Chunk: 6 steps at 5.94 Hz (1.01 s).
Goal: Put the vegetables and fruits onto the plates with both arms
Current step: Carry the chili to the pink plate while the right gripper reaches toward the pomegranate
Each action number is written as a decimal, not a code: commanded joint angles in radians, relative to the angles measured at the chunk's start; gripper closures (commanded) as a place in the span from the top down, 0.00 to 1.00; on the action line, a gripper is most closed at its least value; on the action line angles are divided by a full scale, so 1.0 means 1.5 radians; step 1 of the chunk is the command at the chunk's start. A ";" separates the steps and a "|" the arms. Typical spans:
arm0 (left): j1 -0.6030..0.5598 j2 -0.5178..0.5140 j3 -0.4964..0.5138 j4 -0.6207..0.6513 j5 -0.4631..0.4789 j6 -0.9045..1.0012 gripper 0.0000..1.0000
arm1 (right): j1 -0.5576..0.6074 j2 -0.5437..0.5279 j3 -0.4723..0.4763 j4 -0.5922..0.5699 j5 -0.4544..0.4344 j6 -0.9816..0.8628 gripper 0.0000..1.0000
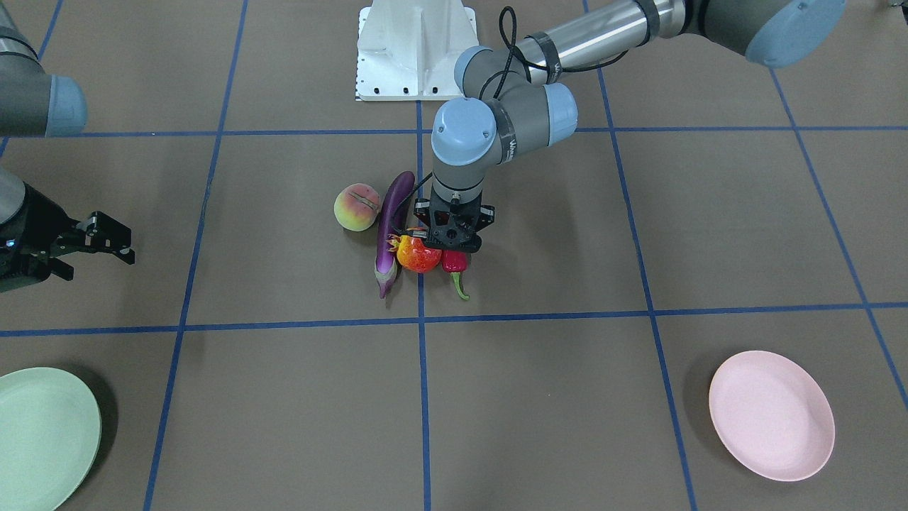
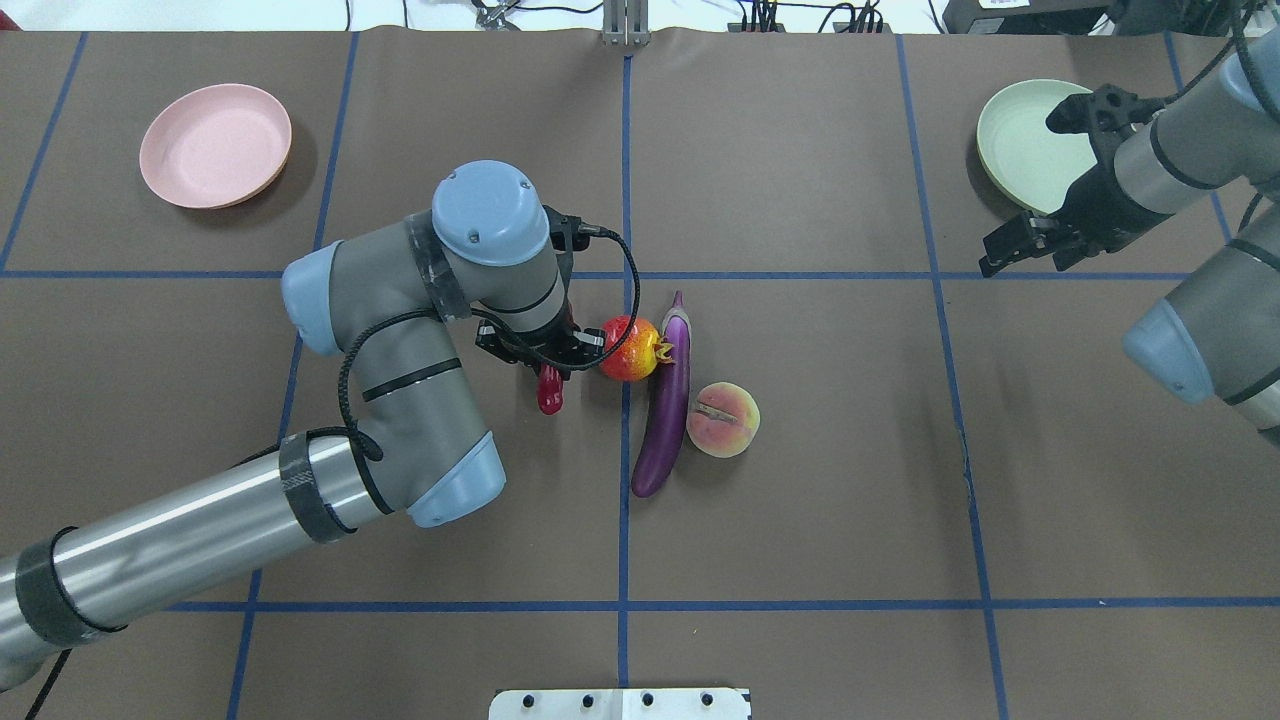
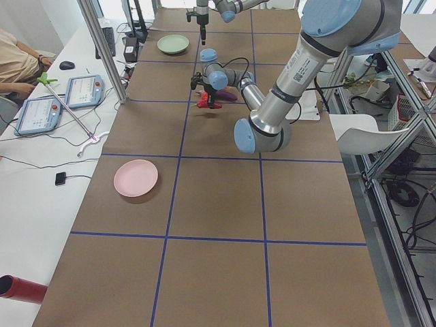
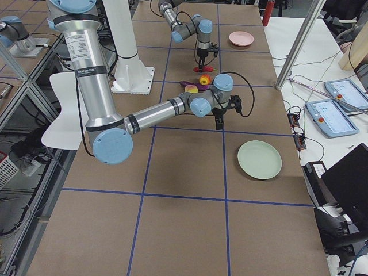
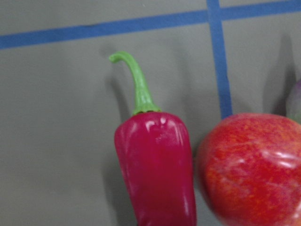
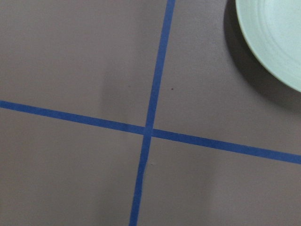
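Observation:
The robot's left gripper should release the dark red chili near the middle of the empty pink plate (image 1: pixel 783 404).
The dark red chili (image 1: pixel 455 262) is mid-table, green stem toward the operators' side. My left gripper (image 1: pixel 455 248) is low directly over it; its body hides the fingers, so I cannot tell if it is open or shut. The left wrist view shows the chili (image 5: pixel 155 165) close, beside the red-orange fruit (image 5: pixel 249 165). That fruit (image 2: pixel 630 349) touches the purple eggplant (image 2: pixel 665 400), and the peach (image 2: pixel 723 419) lies beside the eggplant. My right gripper (image 2: pixel 1015 255) is open and empty, next to the mint green plate (image 2: pixel 1030 140). The pink plate (image 2: pixel 215 145) is on my far left.
The brown table is marked with blue tape lines. The white metal base (image 1: pixel 415 50) stands at the robot's edge. The left arm's elbow (image 2: pixel 400 400) hangs over the table beside the chili. Both plates hold nothing.

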 commanded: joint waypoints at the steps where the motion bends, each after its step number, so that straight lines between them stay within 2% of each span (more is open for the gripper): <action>1: -0.103 0.078 -0.050 0.000 -0.069 0.009 0.00 | -0.062 0.073 0.002 -0.001 -0.029 0.161 1.00; 3: -0.197 0.128 -0.033 0.002 -0.078 0.162 0.00 | -0.117 0.123 0.016 -0.002 -0.073 0.271 1.00; 5: -0.313 0.118 0.106 -0.013 -0.080 0.244 0.00 | -0.182 0.153 0.038 -0.006 -0.134 0.383 1.00; 6: -0.351 0.096 0.216 -0.082 -0.080 0.250 0.00 | -0.207 0.173 0.040 -0.006 -0.162 0.449 1.00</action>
